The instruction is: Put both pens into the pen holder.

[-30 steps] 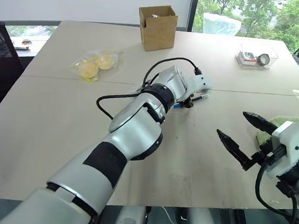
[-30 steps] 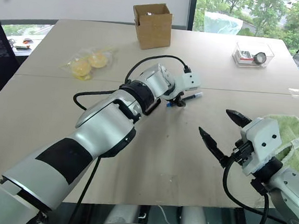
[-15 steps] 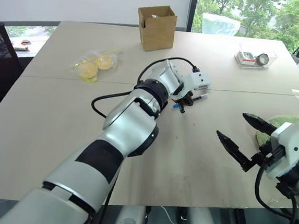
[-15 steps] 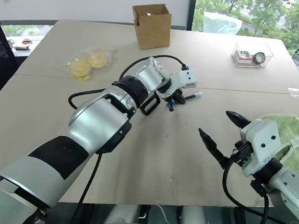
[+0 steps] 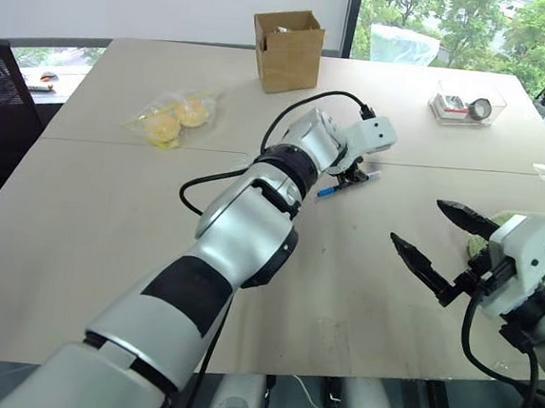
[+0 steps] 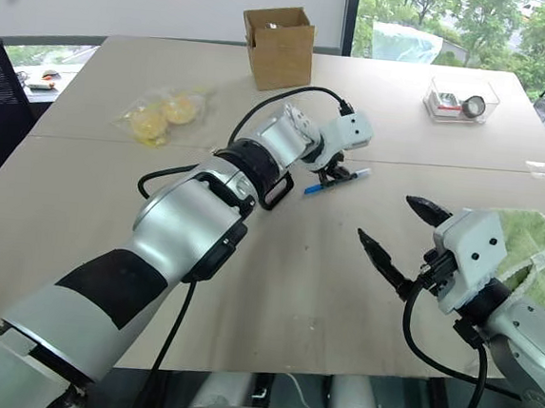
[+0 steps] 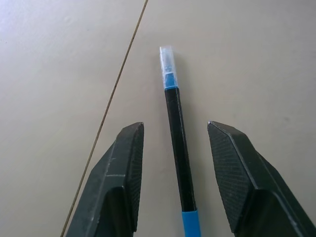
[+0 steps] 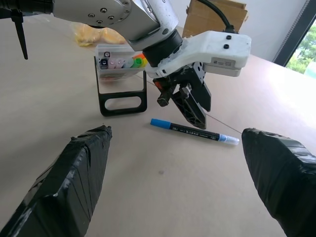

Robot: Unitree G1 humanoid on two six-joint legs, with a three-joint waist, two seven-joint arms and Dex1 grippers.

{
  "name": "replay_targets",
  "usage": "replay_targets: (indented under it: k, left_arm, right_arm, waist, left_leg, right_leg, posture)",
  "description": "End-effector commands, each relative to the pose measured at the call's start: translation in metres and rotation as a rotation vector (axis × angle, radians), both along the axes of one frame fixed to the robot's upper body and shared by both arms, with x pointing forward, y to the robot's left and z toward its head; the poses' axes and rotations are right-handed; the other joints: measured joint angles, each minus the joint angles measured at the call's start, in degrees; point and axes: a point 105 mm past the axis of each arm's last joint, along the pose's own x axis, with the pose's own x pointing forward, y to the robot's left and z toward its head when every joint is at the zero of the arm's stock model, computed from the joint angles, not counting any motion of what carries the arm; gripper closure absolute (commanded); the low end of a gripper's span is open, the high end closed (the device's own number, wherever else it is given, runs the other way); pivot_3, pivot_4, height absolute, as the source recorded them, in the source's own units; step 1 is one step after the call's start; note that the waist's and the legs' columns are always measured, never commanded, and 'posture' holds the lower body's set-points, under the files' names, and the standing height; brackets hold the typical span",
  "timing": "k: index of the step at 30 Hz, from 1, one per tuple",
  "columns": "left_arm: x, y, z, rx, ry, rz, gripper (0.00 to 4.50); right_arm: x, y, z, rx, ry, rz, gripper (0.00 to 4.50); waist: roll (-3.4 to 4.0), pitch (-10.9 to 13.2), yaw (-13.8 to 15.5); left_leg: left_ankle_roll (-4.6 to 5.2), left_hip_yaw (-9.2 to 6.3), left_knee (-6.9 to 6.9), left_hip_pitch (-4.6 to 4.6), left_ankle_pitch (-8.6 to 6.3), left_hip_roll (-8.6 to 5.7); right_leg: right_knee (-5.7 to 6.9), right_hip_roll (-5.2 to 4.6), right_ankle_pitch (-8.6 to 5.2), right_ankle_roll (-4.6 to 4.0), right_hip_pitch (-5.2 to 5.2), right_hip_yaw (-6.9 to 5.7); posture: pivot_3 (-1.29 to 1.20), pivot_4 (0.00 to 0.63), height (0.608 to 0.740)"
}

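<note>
The fingers of my left gripper are on both sides of the black pen's middle, so next I grip it nearer its blue end before I stand it in the pen holder.
A black pen (image 7: 178, 158) with a blue end and a pale clear tip lies flat on the table. My left gripper (image 7: 175, 129) hangs just above it, open, one finger on each side and neither touching. From the right wrist view the same pen (image 8: 193, 132) lies under that left gripper (image 8: 190, 106). Close beside them stands the black open-frame pen holder (image 8: 122, 96), with several marker ends inside, an orange cap (image 8: 139, 61) among them. My right gripper (image 5: 416, 222) hovers wide open over the table's near right, holding nothing.
A brown cardboard box (image 5: 286, 51) stands at the far middle and a clear plastic tray (image 5: 467, 105) at the far right. A bag of yellow items (image 5: 173, 121) lies at the left. A green towel (image 6: 536, 251) lies under my right arm.
My left gripper was shut over the pen half a second ago; now it stands open, slightly higher and further right. The pen lies free on the table. The right arm has moved slightly left and toward the far side.
</note>
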Motion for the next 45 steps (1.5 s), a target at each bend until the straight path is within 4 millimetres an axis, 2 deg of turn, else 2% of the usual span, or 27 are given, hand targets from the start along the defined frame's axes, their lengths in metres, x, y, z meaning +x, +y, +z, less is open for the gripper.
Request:
replay_targets:
  k: [1,4,8,13,14,15,18,27,33,36,40,42,45]
  left_arm:
    - [-0.001,-0.002,-0.006,0.067,-0.018,0.000,2.29]
    - [-0.002,0.000,-0.012,0.100,-0.011,0.002,2.29]
    - [-0.010,0.004,-0.037,0.210,0.035,-0.022,2.29]
    - [-0.014,0.004,-0.046,0.223,0.065,-0.029,2.29]
    - [-0.015,0.004,-0.046,0.213,0.075,-0.027,2.81]
    - [-0.015,0.005,-0.047,0.215,0.082,-0.030,3.04]
    - [-0.018,0.005,-0.046,0.220,0.106,-0.064,4.45]
    - [-0.029,-0.001,-0.023,0.181,0.198,-0.224,4.45]
    - [-0.049,0.012,-0.007,0.096,0.345,-0.366,4.45]
    - [-0.066,0.028,-0.013,0.118,0.317,-0.404,4.45]
    - [-0.095,0.057,-0.033,0.195,0.302,-0.418,4.45]
    - [-0.104,0.067,-0.044,0.219,0.304,-0.403,3.61]
    - [-0.110,0.070,-0.047,0.234,0.283,-0.396,2.62]
  right_arm:
    - [-0.004,0.004,0.009,-0.003,-0.040,-0.001,0.00]
    - [-0.005,0.003,0.009,-0.002,-0.038,-0.011,0.00]
    - [-0.008,0.004,0.007,0.003,-0.032,-0.027,0.00]
    - [-0.011,0.002,0.003,0.009,-0.022,-0.048,0.00]
    - [-0.012,0.002,0.003,0.009,-0.020,-0.051,0.00]
    - [-0.013,0.001,0.002,0.010,-0.018,-0.053,0.00]
    - [-0.014,0.000,0.001,0.009,-0.017,-0.055,0.00]
    - [-0.017,0.000,-0.002,0.002,0.005,-0.041,0.00]
    - [-0.038,-0.012,-0.026,-0.127,0.136,0.012,0.00]
    - [-0.048,-0.018,-0.033,-0.167,0.190,0.025,0.00]
    - [-0.054,-0.022,-0.037,-0.190,0.231,0.050,0.00]
    - [-0.054,-0.023,-0.040,-0.193,0.244,0.062,0.00]
    - [-0.054,-0.024,-0.041,-0.195,0.247,0.069,0.00]
  waist:
    - [0.00,0.00,-0.01]
    - [0.01,-0.01,-0.01]
    - [-0.01,-0.05,0.01]
    - [0.01,-0.20,0.00]
    - [0.01,-0.22,-0.01]
    - [0.01,-0.25,-0.01]
    - [0.02,-0.30,-0.02]
    - [0.03,-0.32,-0.06]
    - [0.08,-0.34,-0.06]
    - [0.14,-0.38,-0.40]
    - [0.18,-0.40,-0.52]
    - [0.18,-0.40,-0.11]
    - [0.18,-0.40,0.25]
  left_leg:
    - [0.00,0.00,0.00,0.00,0.00,0.00]
    - [0.00,0.00,0.00,0.01,0.00,0.00]
    - [0.00,0.00,0.00,0.01,0.00,0.00]
    - [0.00,0.01,0.00,0.07,0.00,0.02]
    - [0.00,0.01,0.01,0.08,0.00,0.02]
    - [0.00,0.02,0.01,0.09,0.00,0.02]
    - [0.00,0.02,0.02,0.13,0.00,0.03]
    - [0.00,0.03,0.04,0.11,0.00,0.01]
    - [0.02,0.02,0.04,0.04,-0.01,0.06]
    - [0.02,0.04,0.02,0.11,-0.01,0.20]
    - [0.01,0.10,0.04,0.24,-0.01,0.23]
    - [0.00,0.12,0.07,0.31,0.00,0.23]
    - [0.00,0.10,0.09,0.49,0.00,0.20]
  right_leg:
    - [0.00,0.00,0.00,0.00,0.00,0.00]
    - [0.02,0.01,0.00,0.00,0.00,0.00]
    - [0.02,0.01,0.00,0.00,0.00,0.00]
    - [0.01,0.00,0.00,0.00,0.06,0.02]
    - [0.03,0.00,0.00,0.00,0.07,0.02]
    - [0.04,0.00,0.00,0.00,0.07,0.03]
    - [0.07,0.01,0.01,-0.01,0.10,0.03]
    - [0.05,0.03,0.01,-0.02,0.10,0.03]
    - [0.03,0.01,0.01,-0.02,0.06,0.04]
    - [0.07,0.02,0.01,-0.02,0.07,0.10]
    - [0.23,0.03,0.01,-0.03,0.08,0.20]
    - [0.31,0.04,0.00,-0.04,0.10,0.20]
    - [0.31,0.05,-0.15,-0.25,0.32,0.19]
  posture:
    - [0.00,0.150,0.740]
    - [0.00,0.150,0.740]
    - [0.00,0.150,0.740]
    - [0.00,0.150,0.740]
    - [0.00,0.150,0.740]
    - [0.00,0.150,0.740]
    - [0.00,0.150,0.740]
    - [0.00,0.150,0.740]
    - [0.00,0.150,0.740]
    - [0.00,0.150,0.740]
    - [0.00,0.150,0.740]
    - [0.00,0.150,0.740]
    - [0.00,0.150,0.740]
